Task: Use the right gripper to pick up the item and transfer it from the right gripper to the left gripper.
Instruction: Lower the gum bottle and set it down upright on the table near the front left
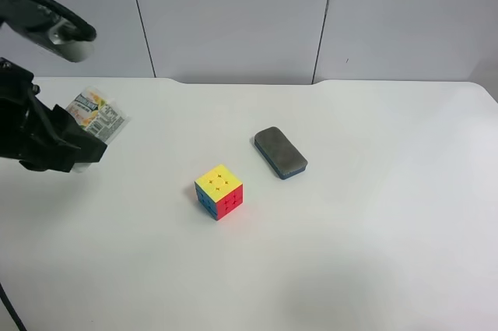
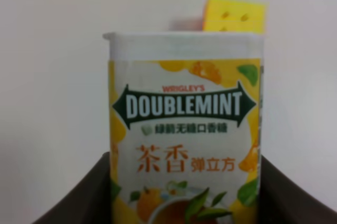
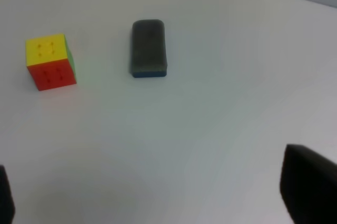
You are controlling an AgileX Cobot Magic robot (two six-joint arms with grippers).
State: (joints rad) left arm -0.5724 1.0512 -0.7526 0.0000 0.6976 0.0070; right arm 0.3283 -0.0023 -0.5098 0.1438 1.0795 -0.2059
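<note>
Next, my left gripper releases the item on the bare white table (image 1: 100,171) beside the puzzle cube, opposite the eraser block.
The item (image 1: 95,119), a small white box with orange fruit print and green lettering, is held tilted above the table at the exterior high view's left. The left gripper (image 1: 82,144) is shut on it. In the left wrist view the item (image 2: 184,108) fills the middle, with the left gripper (image 2: 184,203) and its dark fingers (image 2: 87,197) pressed on both sides. The right gripper (image 3: 158,192) is open and empty, its black fingers (image 3: 308,182) wide apart at the frame's corners. The right arm does not show in the exterior high view.
A multicoloured puzzle cube (image 1: 219,191) stands mid-table; it also shows in the right wrist view (image 3: 50,61) and behind the item (image 2: 234,16). A dark grey eraser block (image 1: 280,152) lies next to it, also in the right wrist view (image 3: 149,48). White table (image 1: 373,214).
</note>
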